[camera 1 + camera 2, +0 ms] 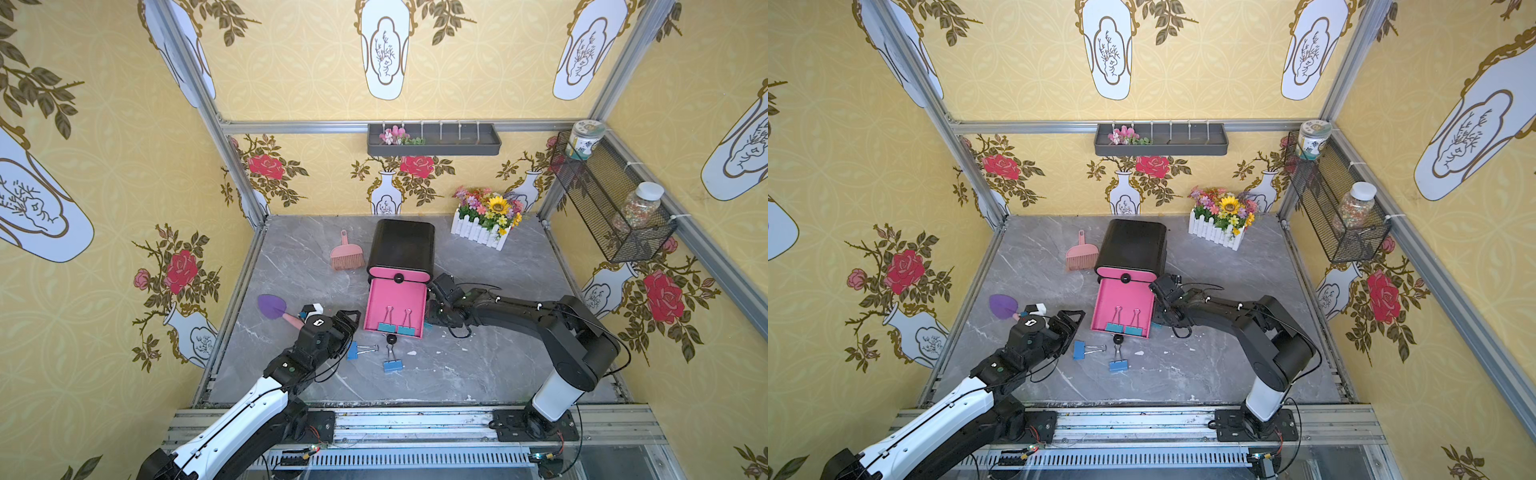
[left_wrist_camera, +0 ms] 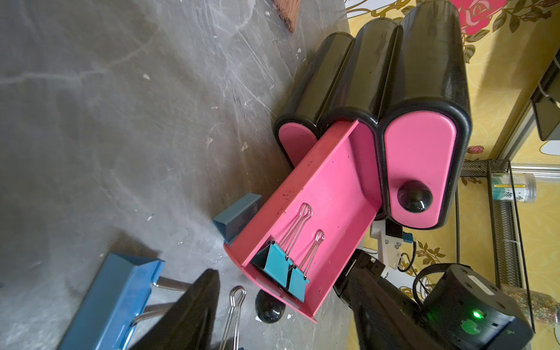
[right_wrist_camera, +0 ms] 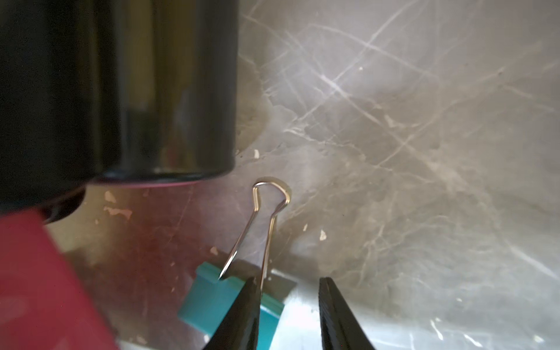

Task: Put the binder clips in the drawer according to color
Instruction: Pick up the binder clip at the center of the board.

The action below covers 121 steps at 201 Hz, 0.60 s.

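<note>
I should back away, open wider and take the body [image 3: 228, 304] by both ends, because one finger of my right gripper is resting over the body of the slanted teal clip.
The black drawer unit [image 1: 401, 245] has its pink middle drawer [image 1: 374, 299] pulled out, and two teal binder clips [image 1: 386, 327] [image 1: 406, 330] lie at its front end. Two blue clips [image 1: 353, 350] [image 1: 391, 365] rest on the table before it. My left gripper [image 1: 351, 322] hovers open just left of the drawer, above the nearer blue clip [image 2: 115, 300]. My right gripper [image 1: 432, 322] is low at the drawer's right side. It stands open over a third teal clip [image 3: 209, 300] on the table, one finger [image 3: 242, 315] over the clip's body, the other clear of it.
A pink hand brush [image 1: 347, 257] lies left of the unit and a purple toy shovel [image 1: 272, 306] behind my left wrist. A white flower box [image 1: 486, 224] stands at the back right. A grey tray [image 1: 434, 139] and a wire basket [image 1: 611, 199] hang on the walls.
</note>
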Available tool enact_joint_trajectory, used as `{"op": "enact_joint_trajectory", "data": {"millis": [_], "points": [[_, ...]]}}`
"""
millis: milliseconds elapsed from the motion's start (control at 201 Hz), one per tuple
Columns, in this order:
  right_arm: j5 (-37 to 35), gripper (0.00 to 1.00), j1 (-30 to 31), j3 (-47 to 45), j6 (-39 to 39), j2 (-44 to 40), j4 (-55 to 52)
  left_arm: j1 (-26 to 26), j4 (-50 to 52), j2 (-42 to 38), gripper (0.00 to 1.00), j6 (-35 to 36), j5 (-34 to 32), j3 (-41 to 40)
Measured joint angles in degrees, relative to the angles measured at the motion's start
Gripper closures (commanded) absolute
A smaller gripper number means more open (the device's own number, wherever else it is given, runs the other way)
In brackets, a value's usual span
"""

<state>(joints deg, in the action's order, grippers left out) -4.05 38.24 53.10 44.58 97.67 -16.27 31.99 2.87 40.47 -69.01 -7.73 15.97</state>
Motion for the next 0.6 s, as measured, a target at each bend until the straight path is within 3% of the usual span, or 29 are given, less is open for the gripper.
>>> {"op": "enact_joint_trajectory", "data": {"millis": [139, 354, 602], "points": [[-0.4, 0.63, 0.0, 0.0, 0.2, 0.7, 0.5, 0.0, 0.1, -0.4, 0.27, 0.0, 0.0, -0.2], [-1.8, 0.73, 0.0, -0.4, 0.3, 1.3, 2.2, 0.0, 0.1, -0.7, 0.27, 0.0, 0.0, -0.3], [-3.7, 0.74, -0.1, -3.7, 0.3, -1.4, 2.9, 0.0, 0.1, -0.2, 0.27, 0.0, 0.0, -0.3]]}}
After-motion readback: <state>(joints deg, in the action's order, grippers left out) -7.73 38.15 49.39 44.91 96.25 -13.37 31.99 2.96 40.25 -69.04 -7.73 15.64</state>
